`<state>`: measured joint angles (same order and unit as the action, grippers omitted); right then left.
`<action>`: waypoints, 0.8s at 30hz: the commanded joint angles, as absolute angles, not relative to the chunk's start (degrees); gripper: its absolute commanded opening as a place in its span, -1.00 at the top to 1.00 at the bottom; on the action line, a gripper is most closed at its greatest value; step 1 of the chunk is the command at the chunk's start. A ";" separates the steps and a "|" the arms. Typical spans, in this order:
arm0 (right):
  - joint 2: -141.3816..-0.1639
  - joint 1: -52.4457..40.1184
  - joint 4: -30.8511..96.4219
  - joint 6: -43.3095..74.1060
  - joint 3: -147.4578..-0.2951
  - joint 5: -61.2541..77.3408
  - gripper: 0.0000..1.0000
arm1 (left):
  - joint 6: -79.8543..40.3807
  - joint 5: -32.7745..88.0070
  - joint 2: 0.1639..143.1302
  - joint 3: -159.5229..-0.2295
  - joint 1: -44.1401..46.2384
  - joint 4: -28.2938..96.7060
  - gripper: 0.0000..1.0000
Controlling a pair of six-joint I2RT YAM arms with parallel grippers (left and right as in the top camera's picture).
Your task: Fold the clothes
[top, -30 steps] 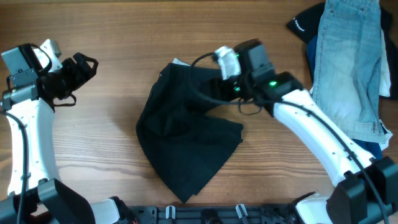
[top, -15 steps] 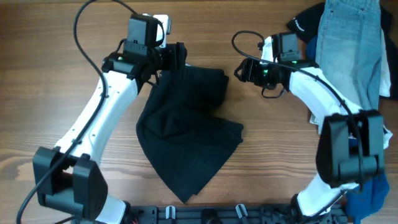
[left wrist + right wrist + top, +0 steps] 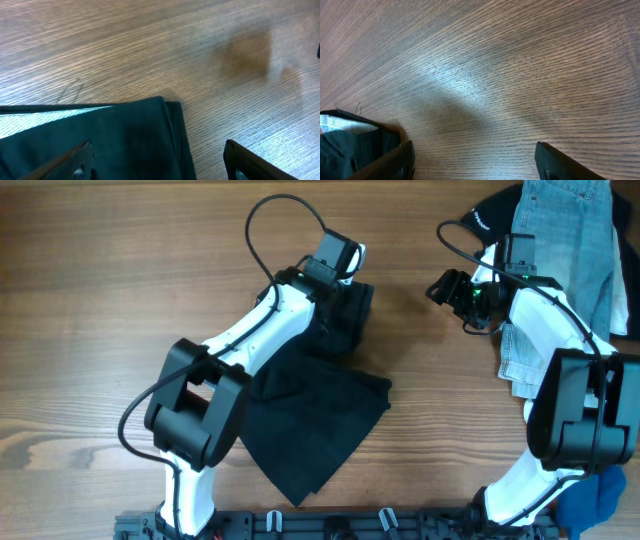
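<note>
I should pinch the folded corner (image 3: 162, 117) beside the waistband of the crumpled black shorts with my left gripper, lift it, and hand the shorts to my right gripper before folding.
The black shorts (image 3: 310, 405) lie crumpled in the middle of the table, with a long point towards the front. My left gripper (image 3: 352, 298) is open over their far right corner. In the left wrist view the jaws (image 3: 157, 150) straddle the folded black edge (image 3: 130, 132), and the pale waistband (image 3: 40, 117) shows at the left. My right gripper (image 3: 445, 286) is open and empty over bare wood, right of the shorts. In the right wrist view its jaws (image 3: 475, 147) frame only wood, with a corner of the shorts (image 3: 345, 147) at lower left.
Light-blue jeans (image 3: 560, 270) lie at the far right, with the right arm across them. A small black piece with white print (image 3: 488, 216) lies at the back right. Blue cloth (image 3: 600, 500) sits at the front right corner.
My left arm swung from the far left across to the shorts' far right corner. My right gripper left the shorts' top edge and drew back right towards the jeans.
</note>
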<state>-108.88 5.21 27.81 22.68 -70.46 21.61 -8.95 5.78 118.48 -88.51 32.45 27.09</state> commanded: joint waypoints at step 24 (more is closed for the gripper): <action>-108.92 5.21 27.62 20.95 -71.13 22.24 -0.57 | -12.69 -7.66 124.92 -89.65 34.50 26.55 0.01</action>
